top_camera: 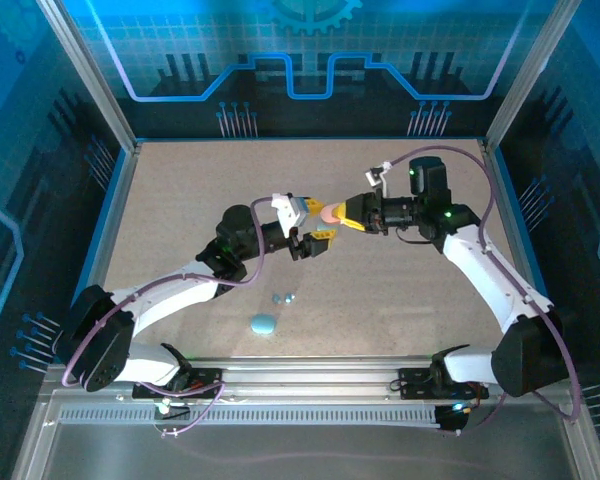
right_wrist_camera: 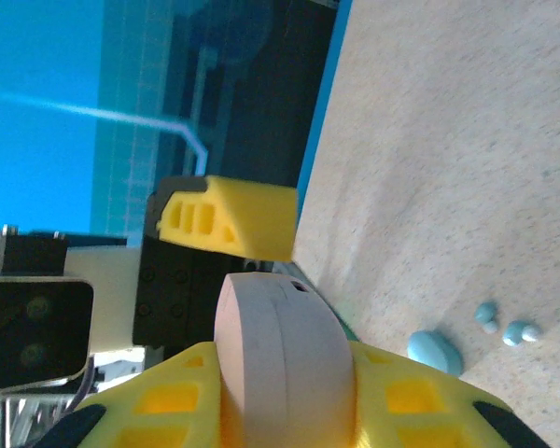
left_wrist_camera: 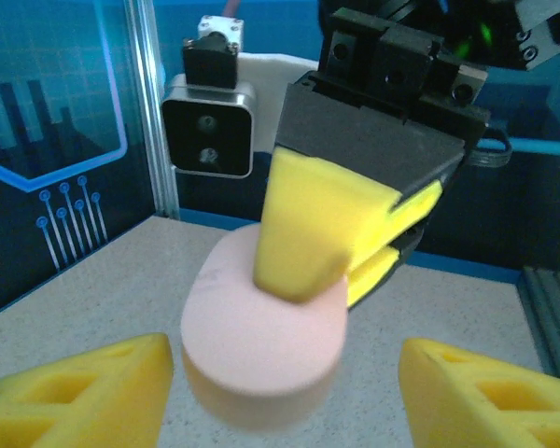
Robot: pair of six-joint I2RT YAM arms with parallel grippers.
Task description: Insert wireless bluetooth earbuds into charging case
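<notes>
Next, my right gripper places the pink oval charging case down on the table (top_camera: 346,249) close to the mint-green case, and lets it rest there.
A pink oval charging case (top_camera: 329,212) hangs in the air over the middle of the table, lid closed. My right gripper (top_camera: 342,215) is shut on it, yellow fingers pressing both flat faces (right_wrist_camera: 280,355). My left gripper (top_camera: 315,222) faces it, open, its fingertips (left_wrist_camera: 75,392) standing apart on either side of the case (left_wrist_camera: 261,345) without touching. Two light blue earbuds (top_camera: 277,298) (right_wrist_camera: 520,331) lie on the table nearer the front, beside a closed light blue case (top_camera: 263,323) (right_wrist_camera: 436,352).
The speckled beige table (top_camera: 180,200) has raised blue walls at the left (top_camera: 108,215), back and right. An aluminium rail (top_camera: 310,375) runs along the near edge by the arm bases.
</notes>
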